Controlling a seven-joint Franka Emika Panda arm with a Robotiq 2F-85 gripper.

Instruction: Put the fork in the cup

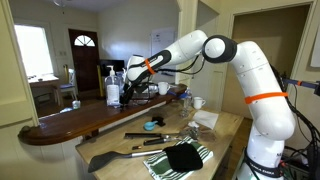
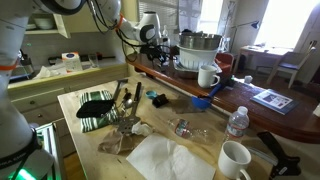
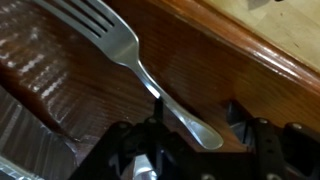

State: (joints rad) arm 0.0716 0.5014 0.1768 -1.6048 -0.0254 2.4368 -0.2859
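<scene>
The fork is at a slant and the end of its handle is within my gripper's fingers, so next I need to close my gripper on the handle (image 3: 157,90).
A silver fork (image 3: 130,55) lies on the dark wooden counter (image 3: 60,90), tines pointing away and handle end toward the camera. My gripper (image 3: 197,118) hangs low over the handle with a finger on each side, apart from each other. In both exterior views the gripper (image 1: 127,92) (image 2: 150,48) is over the raised bar counter; the fork is too small to make out there. A white cup (image 2: 208,75) (image 1: 198,102) stands farther along the same counter. Another white cup (image 2: 235,160) stands on the lower table.
Bottles (image 1: 112,85) and a metal pot (image 2: 198,48) stand on the counter near the gripper. The lower table holds a striped cloth (image 2: 97,105), a spatula (image 1: 110,157), utensils, a water bottle (image 2: 236,122) and a blue bowl (image 2: 202,101).
</scene>
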